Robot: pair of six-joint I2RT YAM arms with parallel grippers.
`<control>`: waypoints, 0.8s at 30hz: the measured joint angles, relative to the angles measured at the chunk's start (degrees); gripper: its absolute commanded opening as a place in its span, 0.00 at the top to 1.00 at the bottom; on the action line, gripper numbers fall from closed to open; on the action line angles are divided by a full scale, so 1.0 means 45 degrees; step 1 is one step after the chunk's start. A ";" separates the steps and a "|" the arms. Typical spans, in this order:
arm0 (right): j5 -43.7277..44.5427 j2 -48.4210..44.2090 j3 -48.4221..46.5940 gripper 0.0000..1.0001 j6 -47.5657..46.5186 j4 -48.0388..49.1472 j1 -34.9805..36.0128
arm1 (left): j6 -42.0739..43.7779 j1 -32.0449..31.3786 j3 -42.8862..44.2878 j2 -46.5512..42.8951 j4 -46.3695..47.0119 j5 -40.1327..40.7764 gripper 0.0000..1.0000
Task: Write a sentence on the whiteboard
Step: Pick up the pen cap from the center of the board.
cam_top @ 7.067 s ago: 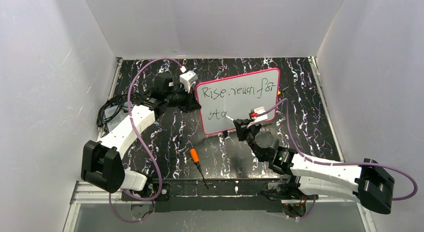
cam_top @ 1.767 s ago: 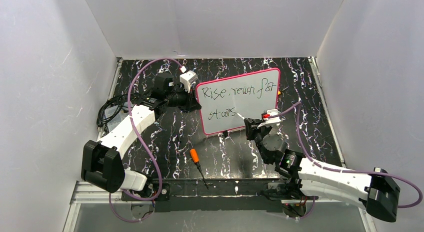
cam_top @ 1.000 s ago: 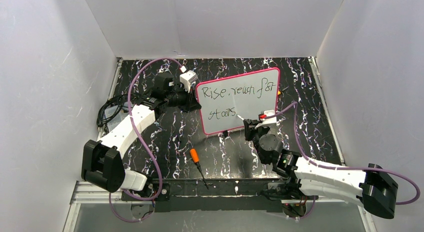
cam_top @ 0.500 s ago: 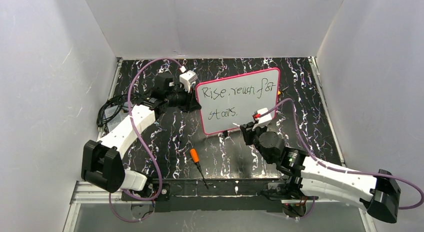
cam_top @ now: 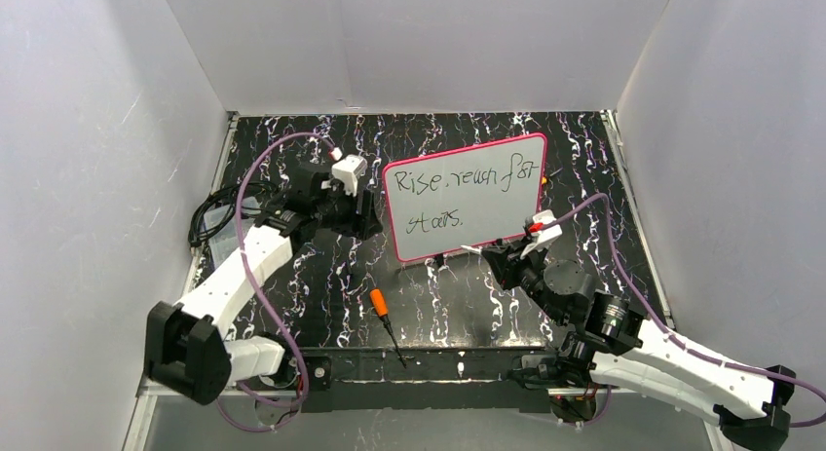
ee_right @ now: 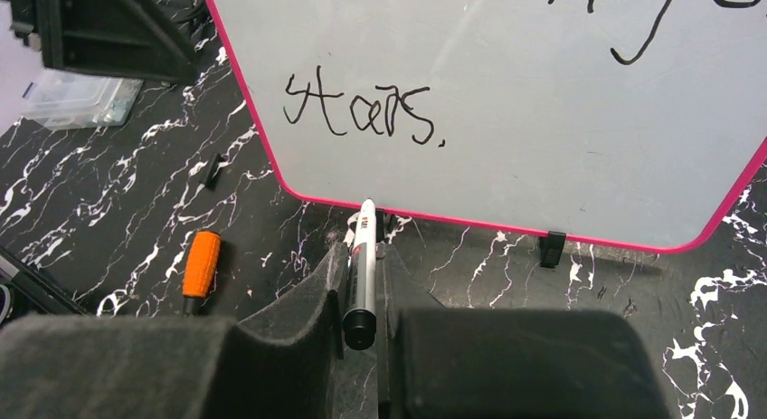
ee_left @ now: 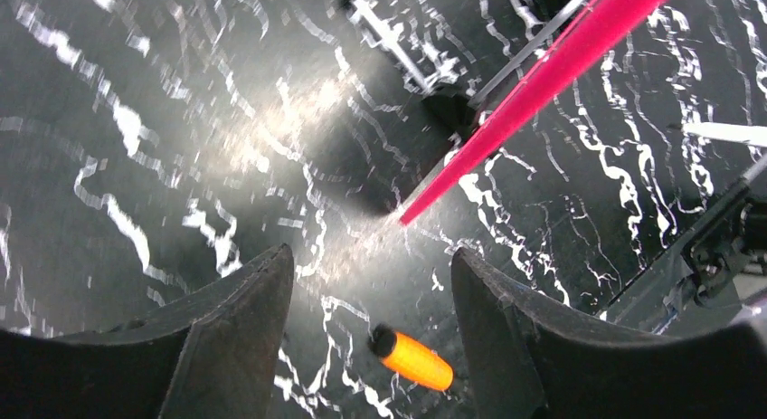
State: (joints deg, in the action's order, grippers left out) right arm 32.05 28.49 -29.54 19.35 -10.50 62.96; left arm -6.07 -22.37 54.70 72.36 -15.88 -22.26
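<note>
The robot's left gripper needs to next close on the closed end [cam_top: 343, 272] of the black marker cap lying on the table near the handle of the orange-handled screwdriver.
The whiteboard [cam_top: 487, 222], pink-framed, stands upright on small black feet at mid-table. The sentence [cam_top: 458, 178] runs across it in two lines of black marker. In the right wrist view the whiteboard [ee_right: 561, 147] fills the top, with the lower line [ee_right: 362, 111] readable. My right gripper [ee_right: 360, 254] is shut on a white marker [ee_right: 366, 222], whose tip points at the board's lower edge and stands just off it. From above, the right gripper [cam_top: 499, 254] sits below the board. My left gripper [cam_top: 364, 213] is open beside the board's left edge [ee_left: 543, 75], apart from it. Nothing lies between the left gripper's [ee_left: 371, 265] fingers.
An orange-handled screwdriver [cam_top: 380, 305] lies on the black marbled table in front of the board, also in the left wrist view [ee_left: 411, 358]. A clear plastic box [cam_top: 224, 232] and cables sit at the left wall. White walls enclose the table on three sides.
The left gripper has opened, let go of the board's left edge and drawn back. The right gripper has pulled the marker off the board, down and to the right.
</note>
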 measured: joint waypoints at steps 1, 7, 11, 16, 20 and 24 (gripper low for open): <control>0.0029 -0.0058 0.0000 0.99 0.0005 -0.0024 0.0000 | -0.0223 0.0000 -0.0287 -0.0384 -0.0121 0.0330 0.37; 0.0015 -0.0058 0.0000 0.99 0.0010 -0.0049 0.0000 | -0.2268 -0.0010 -0.1685 -0.2497 -0.1438 0.2943 0.42; -0.0078 -0.0058 0.0000 0.99 0.0049 -0.0044 0.0000 | -0.3609 -0.0010 -0.1943 -0.2186 -0.2244 0.4095 0.48; -0.0160 -0.0068 0.0019 0.99 0.0151 -0.0005 0.0000 | -0.4852 -0.0121 -0.2419 -0.1020 -0.2788 0.4658 0.55; -0.0170 -0.0214 0.0141 0.99 0.0291 0.0039 0.0000 | -0.5362 -0.0335 -0.2506 0.0034 -0.2861 0.4838 0.59; -0.0175 -0.0510 0.0335 0.99 0.0345 0.0097 0.0000 | -0.5678 -0.0452 -0.2497 0.1341 -0.2754 0.4983 0.59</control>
State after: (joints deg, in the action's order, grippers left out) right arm 31.27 26.20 -28.03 20.91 -10.07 62.96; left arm -31.62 -24.40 43.46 78.39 -28.27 0.16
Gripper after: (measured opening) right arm 0.196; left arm 0.413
